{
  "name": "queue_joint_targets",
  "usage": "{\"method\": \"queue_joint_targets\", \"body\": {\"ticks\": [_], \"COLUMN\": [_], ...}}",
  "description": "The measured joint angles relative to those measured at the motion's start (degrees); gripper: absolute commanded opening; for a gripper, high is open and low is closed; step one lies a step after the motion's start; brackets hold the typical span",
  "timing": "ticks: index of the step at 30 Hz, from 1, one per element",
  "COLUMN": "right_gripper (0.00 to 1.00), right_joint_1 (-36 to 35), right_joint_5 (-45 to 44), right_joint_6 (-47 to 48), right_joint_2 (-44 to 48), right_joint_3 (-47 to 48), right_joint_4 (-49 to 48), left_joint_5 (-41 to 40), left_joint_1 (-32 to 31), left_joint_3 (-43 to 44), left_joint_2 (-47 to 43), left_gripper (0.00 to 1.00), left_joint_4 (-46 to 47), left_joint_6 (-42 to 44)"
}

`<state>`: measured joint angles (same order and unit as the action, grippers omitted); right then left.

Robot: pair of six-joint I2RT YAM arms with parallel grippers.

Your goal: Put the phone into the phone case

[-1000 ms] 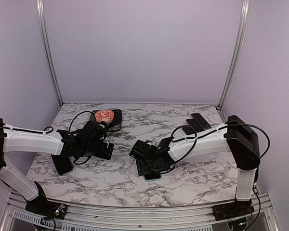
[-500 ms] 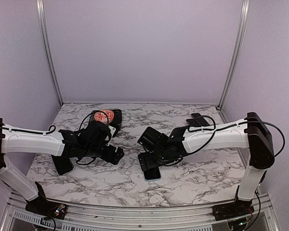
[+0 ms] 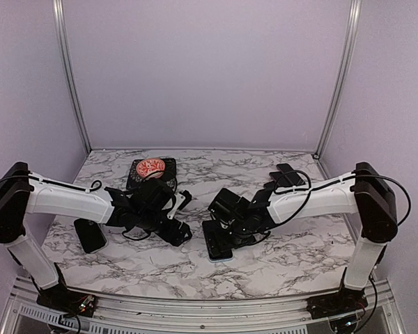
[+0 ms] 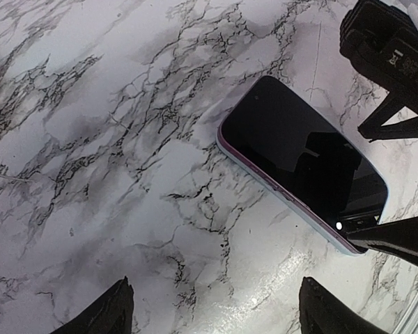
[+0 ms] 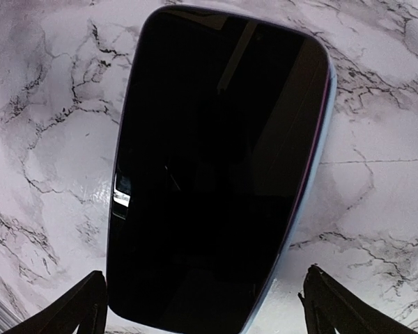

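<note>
The phone's purple edge sticks up above the pale blue rim, so the robot's right gripper will grip both long sides [image 5: 270, 273] and lift the phone to the left gripper.
The phone [image 5: 216, 167] lies flat on the marble table, black screen up. A pale blue rim with a thin purple line inside runs round its edge; whether that rim is the phone case I cannot tell. My right gripper [image 5: 209, 306] is open, and the phone's near end lies between its fingers, touching neither. From above, the phone [image 3: 218, 248] sits just under the right gripper [image 3: 221, 231]. My left gripper [image 3: 178, 221] is open over bare marble, a little left of the phone [image 4: 303, 163], nothing between its fingertips [image 4: 118, 309].
A dark rectangular piece with a red round pattern [image 3: 153, 170] lies at the back left. A flat black slab [image 3: 90, 235] rests near the left arm. Three black flat pieces [image 3: 290, 177] sit at the back right. Grey walls enclose the table.
My left gripper has swung right, toward the phone. My right gripper rose, then came down over the phone's end. The phone has not moved.
</note>
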<state>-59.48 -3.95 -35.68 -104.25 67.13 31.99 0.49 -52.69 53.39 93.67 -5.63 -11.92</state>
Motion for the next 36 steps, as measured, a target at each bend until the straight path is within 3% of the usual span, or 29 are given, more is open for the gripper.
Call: {"method": "queue_joint_targets", "body": {"ticks": [6,11,22,28,33,36], "right_gripper": [0.94,0.8,0.68,0.76,0.98,0.99], "right_joint_1": [0.04,0.04,0.46,0.46,0.48,0.52], "right_joint_5": [1.36,1.55,-1.36,-2.86,-5.75,-5.88], "right_joint_6": [0.42,0.81,-2.45,-2.93,-1.55,-0.35], "right_joint_2": [-1.79,-2.03,-2.47,-2.47,-2.47,-1.75], "right_joint_3": [-0.07,-0.22,-0.42,-0.52,1.38,1.55], "right_joint_4": [-1.95,-2.64,-3.58,-3.43,0.37,2.21], "left_joint_5": [1.62,1.62,0.59,-0.85,-1.62,-2.01], "left_joint_1": [-0.2,-0.2,-0.2,-0.2,-0.2,-0.2], "left_joint_3": [0.13,0.26,0.7,1.22,1.22,1.22], "left_joint_2": [1.66,2.1,2.49,2.51,2.51,2.49], "left_gripper": [0.82,0.82,0.83,0.83,0.83,0.84], "left_joint_4": [-0.02,-0.04,-0.44,-0.74,-0.96,-1.07], "left_joint_6": [-0.09,-0.04,0.61,0.96,1.03,0.98]}}
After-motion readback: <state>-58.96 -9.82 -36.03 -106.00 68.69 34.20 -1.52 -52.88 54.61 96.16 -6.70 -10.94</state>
